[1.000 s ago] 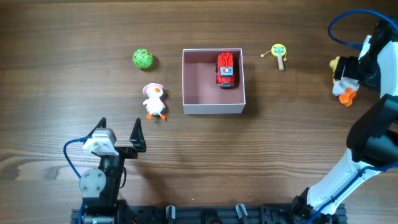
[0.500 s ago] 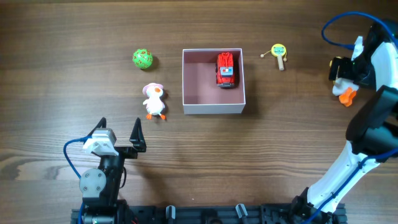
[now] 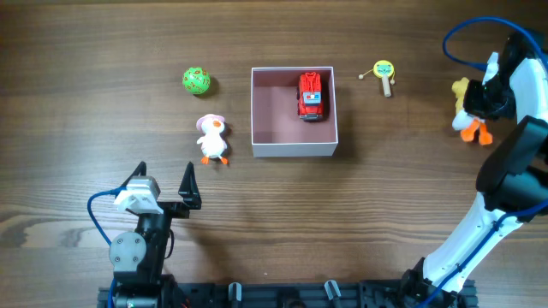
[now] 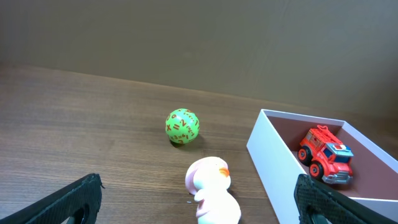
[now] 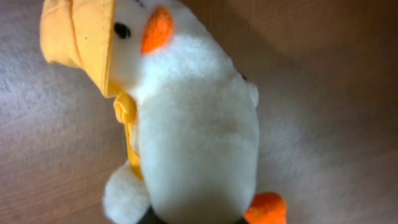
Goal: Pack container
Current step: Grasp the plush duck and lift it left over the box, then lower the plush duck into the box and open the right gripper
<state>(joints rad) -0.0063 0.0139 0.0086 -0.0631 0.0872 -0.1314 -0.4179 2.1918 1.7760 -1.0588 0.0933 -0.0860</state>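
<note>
My right gripper needs to set the white plush duck down and let go of it on the container's pink bottom, beside the red fire truck (image 3: 269,104).
The container (image 3: 294,146), a white-walled box with a pink inside, sits at the table's middle and holds a red fire truck (image 3: 311,95); both also show in the left wrist view, container (image 4: 273,167) and fire truck (image 4: 324,154). At the far right my right gripper (image 3: 481,103) is shut on a white plush duck with a yellow hat (image 3: 465,113). The duck (image 5: 194,124) fills the right wrist view, its lower body between the jaws. My left gripper (image 3: 165,168) stands open near the front left, holding nothing.
A white duck with a pink hat (image 3: 211,139) lies on its back left of the container, just ahead of the left gripper. A green ball (image 3: 196,80) lies behind it. A small yellow rattle toy (image 3: 384,72) lies right of the container.
My right gripper has closed on the yellow-hatted duck after edging left over it. The duck has shifted slightly. The left arm has not moved.
</note>
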